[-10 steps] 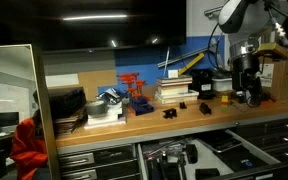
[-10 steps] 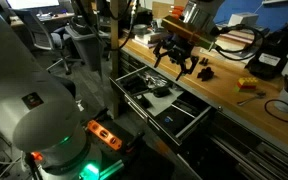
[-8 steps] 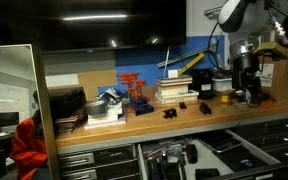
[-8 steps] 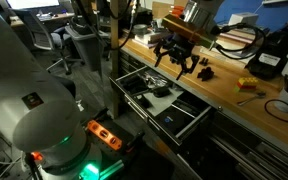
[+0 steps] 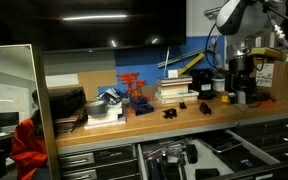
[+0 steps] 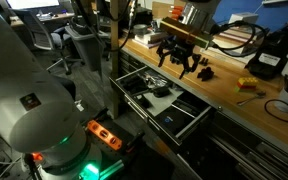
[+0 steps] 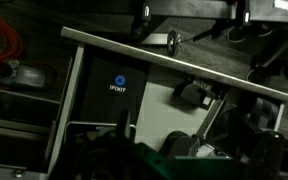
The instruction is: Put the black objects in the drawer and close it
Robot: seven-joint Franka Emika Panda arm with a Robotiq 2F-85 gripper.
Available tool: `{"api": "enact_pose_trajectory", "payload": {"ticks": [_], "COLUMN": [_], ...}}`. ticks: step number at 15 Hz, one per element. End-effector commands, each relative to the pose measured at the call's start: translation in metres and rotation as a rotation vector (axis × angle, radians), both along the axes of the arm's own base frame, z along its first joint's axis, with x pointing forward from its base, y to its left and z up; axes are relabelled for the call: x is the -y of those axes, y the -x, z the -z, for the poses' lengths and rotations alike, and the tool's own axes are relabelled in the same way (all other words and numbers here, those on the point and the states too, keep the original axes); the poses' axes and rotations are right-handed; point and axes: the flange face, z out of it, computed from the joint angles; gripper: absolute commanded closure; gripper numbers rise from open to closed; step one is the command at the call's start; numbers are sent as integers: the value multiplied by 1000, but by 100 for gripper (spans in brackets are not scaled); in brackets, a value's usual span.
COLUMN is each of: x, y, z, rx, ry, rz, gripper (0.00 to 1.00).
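I need to next grip the middle of the small black object [image 5: 205, 108] on the bench top farthest from the red rack.
Small black objects lie on the wooden bench top: one [image 5: 170, 113] toward the middle, two more [image 5: 184, 105] [image 5: 205, 107] to its right. Two black objects show next to my gripper in an exterior view. My gripper [image 6: 180, 64] hangs open and empty over the bench's front edge, above the open drawer [image 6: 189, 122]. In an exterior view the gripper [image 5: 242, 96] stands right of the black objects. The wrist view looks down into the drawer [image 7: 156, 112], where a dark chunk [image 7: 190, 95] lies on the pale floor.
A red rack [image 5: 134, 92] and stacked books [image 5: 174, 92] stand at the back of the bench. A black iFixit case [image 7: 109, 90] lies in the drawer's right part, and tools in its left part. Cables and a yellow tool [image 6: 247, 85] lie further along the bench. A mirror panel [image 5: 14, 110] stands at the left.
The gripper has shifted a little sideways above the bench edge. The black objects and the drawer have not moved.
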Motion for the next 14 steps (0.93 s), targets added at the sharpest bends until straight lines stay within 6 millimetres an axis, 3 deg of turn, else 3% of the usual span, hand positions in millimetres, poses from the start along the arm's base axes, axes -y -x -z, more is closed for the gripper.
{"api": "enact_pose_trajectory", "payload": {"ticks": [1,8,14], "x": [-17,-63,-65], "y": [-21,-77,-107], "z": [-1,24,52], "rx": [135,378,446], "ry": [60,225,407], "rz": [107,240,307], "gripper": [0,0,0]}}
